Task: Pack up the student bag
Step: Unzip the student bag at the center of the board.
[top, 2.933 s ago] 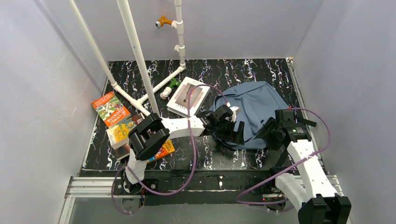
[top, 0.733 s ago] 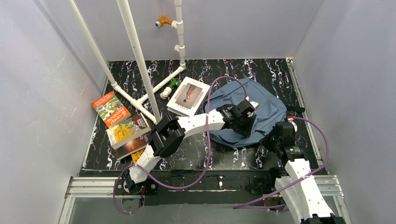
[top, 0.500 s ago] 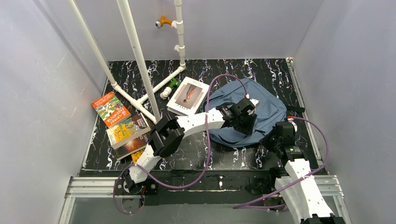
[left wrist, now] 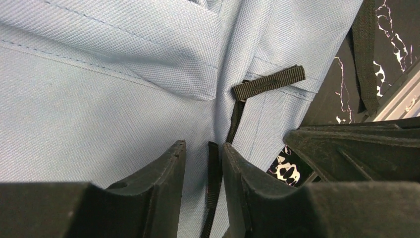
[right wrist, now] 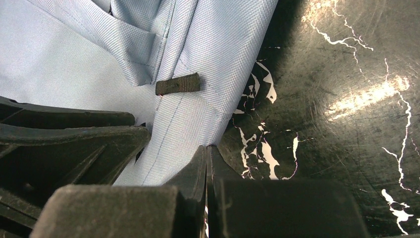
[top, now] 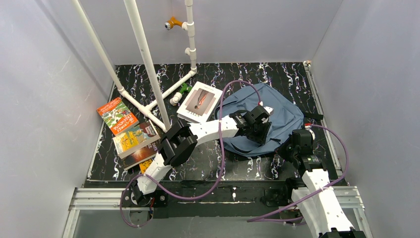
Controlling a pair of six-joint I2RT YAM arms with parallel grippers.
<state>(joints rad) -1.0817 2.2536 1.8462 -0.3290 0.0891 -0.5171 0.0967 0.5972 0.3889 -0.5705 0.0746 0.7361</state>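
Observation:
The shut right gripper, at the near hem away from the zipper, should open and pinch the zipper's edge [right wrist: 154, 114] below the brown tab.
The student bag [top: 285, 111] lies flat at the right of the table, dusty-blue fabric [left wrist: 99, 89] filling the left wrist view. My left gripper [top: 262, 131] hovers low over its middle. Its jaws [left wrist: 203, 145] are open by a narrow gap around a thin black pull strap [left wrist: 236, 116], which rests against the right finger and leads to a ribbed black tab [left wrist: 270, 82]. My right gripper [top: 289, 145] is shut, its tips [right wrist: 207, 147] touching the bag's near right hem [right wrist: 183, 129] beside a brown tab [right wrist: 178, 84]. Whether fabric is pinched is unclear.
A white book [top: 199, 101] lies just left of the bag. Colourful books [top: 117, 115] [top: 134, 136] are stacked at the left. White pipes [top: 148, 64] slant across the back left, with a green fitting [top: 184, 88]. Grey walls enclose the dark marbled table [top: 247, 166].
Since the earliest frame my left arm has stretched right over the bag and my right arm has drawn back to its near right edge. Over the last half second almost nothing moves.

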